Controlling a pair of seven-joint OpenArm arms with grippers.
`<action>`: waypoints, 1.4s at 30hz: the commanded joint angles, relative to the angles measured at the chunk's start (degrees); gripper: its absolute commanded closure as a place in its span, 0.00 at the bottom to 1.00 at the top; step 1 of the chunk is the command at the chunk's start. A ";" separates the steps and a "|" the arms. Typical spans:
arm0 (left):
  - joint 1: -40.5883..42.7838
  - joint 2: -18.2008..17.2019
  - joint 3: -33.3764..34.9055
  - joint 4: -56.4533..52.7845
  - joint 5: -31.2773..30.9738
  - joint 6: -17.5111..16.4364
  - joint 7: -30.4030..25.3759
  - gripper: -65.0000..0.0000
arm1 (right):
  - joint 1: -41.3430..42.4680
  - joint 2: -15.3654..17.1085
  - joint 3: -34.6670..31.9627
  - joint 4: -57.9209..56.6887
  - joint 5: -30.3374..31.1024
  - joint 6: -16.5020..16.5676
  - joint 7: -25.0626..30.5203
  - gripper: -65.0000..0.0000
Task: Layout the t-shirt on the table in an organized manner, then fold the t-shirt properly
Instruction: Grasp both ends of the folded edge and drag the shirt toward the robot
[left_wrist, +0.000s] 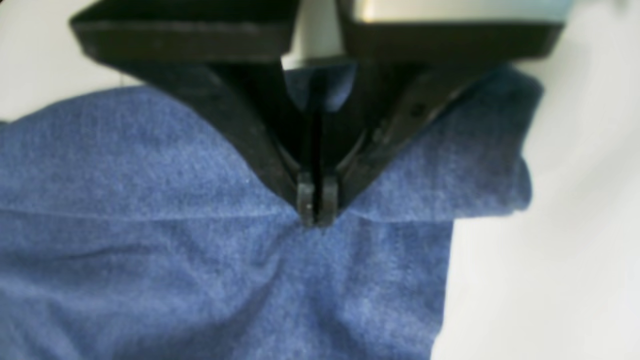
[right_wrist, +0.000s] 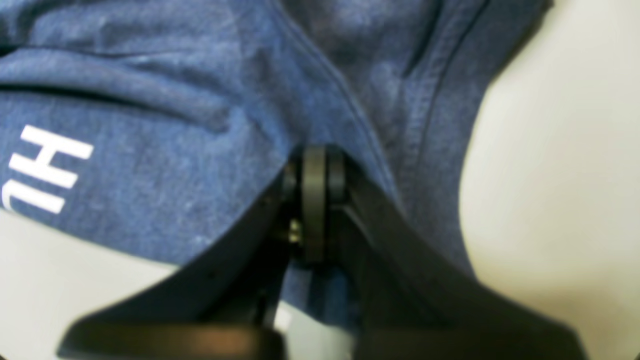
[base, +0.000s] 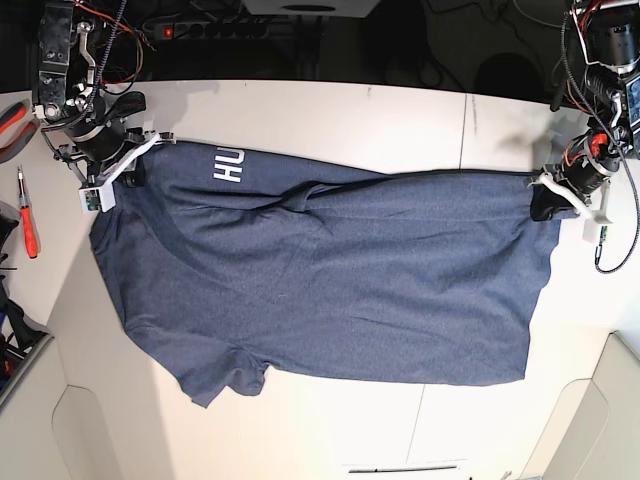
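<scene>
My right hand will release the navy t-shirt's corner on the white tabletop (base: 138, 118) near the table's edge closest to me.
The navy t-shirt (base: 330, 280) lies spread across the table (base: 400, 115), stretched between both grippers, with one sleeve hanging toward the front left. White lettering (base: 228, 163) shows near its far edge. On the right of the base view, my left gripper (base: 545, 195) is shut on the shirt's right edge. Up close, its fingertips (left_wrist: 317, 200) pinch a fold of blue fabric (left_wrist: 150, 200). At the far left corner my right gripper (base: 125, 165) is shut on the shirt. Its tips (right_wrist: 315, 165) bite into cloth (right_wrist: 175, 165) beside the white letters (right_wrist: 42, 170).
A red-handled screwdriver (base: 28, 215) and red pliers (base: 10, 115) lie at the table's left edge. A power strip (base: 215, 25) and cables sit behind the table. A thin dark seam (base: 463, 120) crosses the tabletop on the right.
</scene>
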 joint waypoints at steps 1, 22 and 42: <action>1.60 -0.85 -1.07 0.90 2.29 1.73 4.31 1.00 | -0.33 0.63 0.11 1.09 0.02 0.00 -0.83 1.00; 10.21 -0.35 -9.55 4.24 -5.64 -1.56 7.69 1.00 | -8.31 0.63 0.11 4.42 3.26 1.97 -3.56 1.00; 10.97 -0.37 -9.55 5.35 -12.98 -1.56 11.19 1.00 | -9.64 0.63 0.11 12.02 5.46 1.92 -5.99 1.00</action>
